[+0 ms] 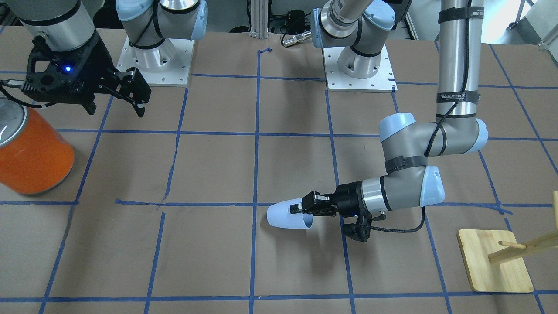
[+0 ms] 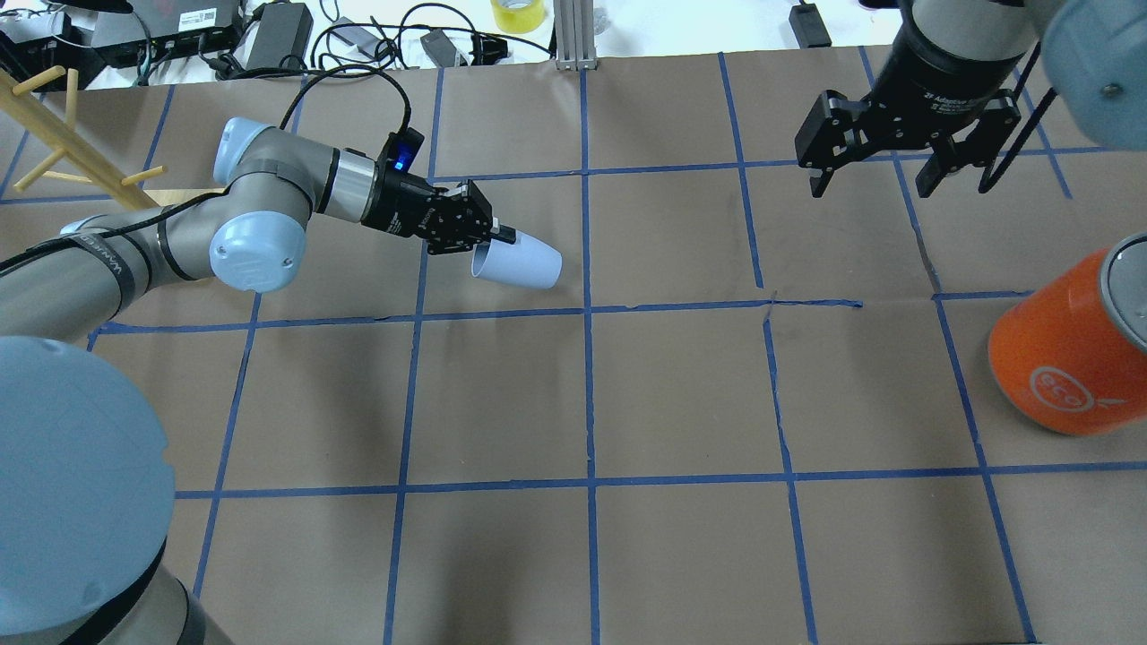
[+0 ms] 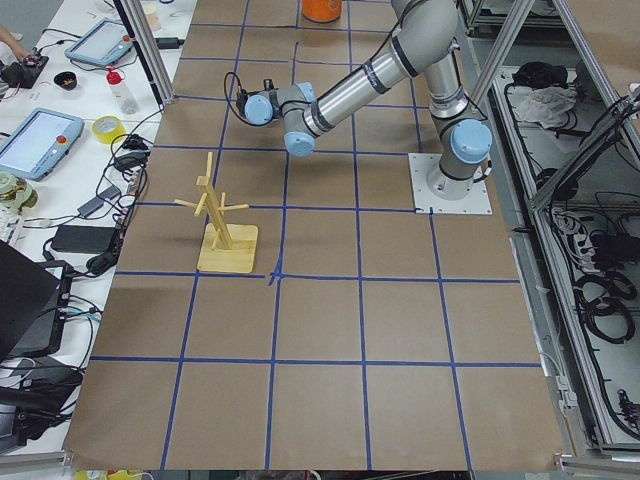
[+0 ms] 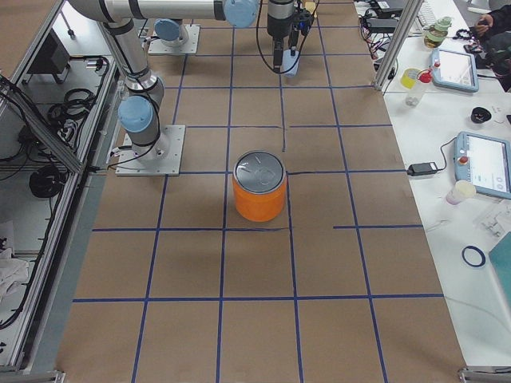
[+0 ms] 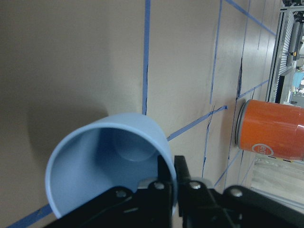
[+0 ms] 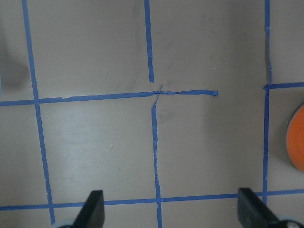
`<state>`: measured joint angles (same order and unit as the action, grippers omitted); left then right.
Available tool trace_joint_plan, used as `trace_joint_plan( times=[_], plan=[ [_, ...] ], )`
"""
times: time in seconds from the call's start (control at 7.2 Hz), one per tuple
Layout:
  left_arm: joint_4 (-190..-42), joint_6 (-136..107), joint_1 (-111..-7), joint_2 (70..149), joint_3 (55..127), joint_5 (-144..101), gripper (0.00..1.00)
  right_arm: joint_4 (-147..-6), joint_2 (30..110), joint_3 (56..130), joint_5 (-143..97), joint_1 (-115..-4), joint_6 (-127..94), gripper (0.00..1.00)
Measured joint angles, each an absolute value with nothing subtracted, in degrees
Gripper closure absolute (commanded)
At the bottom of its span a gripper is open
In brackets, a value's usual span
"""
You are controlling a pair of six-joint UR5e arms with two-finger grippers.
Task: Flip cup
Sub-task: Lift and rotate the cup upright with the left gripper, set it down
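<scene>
Next, my left gripper sets the light-blue cup down in the tape square (image 1: 397, 251), beside the wooden peg stand.
The pale light-blue cup (image 2: 518, 263) is held on its side just above the brown table, its open rim facing the arm, its base pointing away. It shows too in the front-facing view (image 1: 287, 215) and the left wrist view (image 5: 111, 166). My left gripper (image 2: 488, 235) is shut on the cup's rim wall, one finger inside and one outside; it shows in the front view (image 1: 301, 207). My right gripper (image 2: 883, 175) hangs open and empty high over the far right of the table, also seen in the front view (image 1: 117, 102).
A big orange can (image 2: 1071, 358) with a silver top stands at the right edge. A wooden peg stand (image 1: 497, 261) sits on the robot's far left. Blue tape lines grid the brown paper. Cables and gear lie beyond the table's far edge.
</scene>
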<state>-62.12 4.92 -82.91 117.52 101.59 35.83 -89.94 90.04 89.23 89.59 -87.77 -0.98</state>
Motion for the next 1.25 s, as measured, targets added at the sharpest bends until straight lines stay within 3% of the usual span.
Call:
trace_joint_plan(
  times=[0.56,1.25],
  plan=[
    [-62.09,-2.46,-83.79,110.74,99.36,62.65,1.0,-90.4,90.0,89.28,89.16,-87.72,-1.07,0.0],
    [-61.91,5.79,-83.79,108.65,97.32,85.76,1.0,-90.46,90.0,89.19,89.34,-87.74,-1.03,0.0]
  ],
)
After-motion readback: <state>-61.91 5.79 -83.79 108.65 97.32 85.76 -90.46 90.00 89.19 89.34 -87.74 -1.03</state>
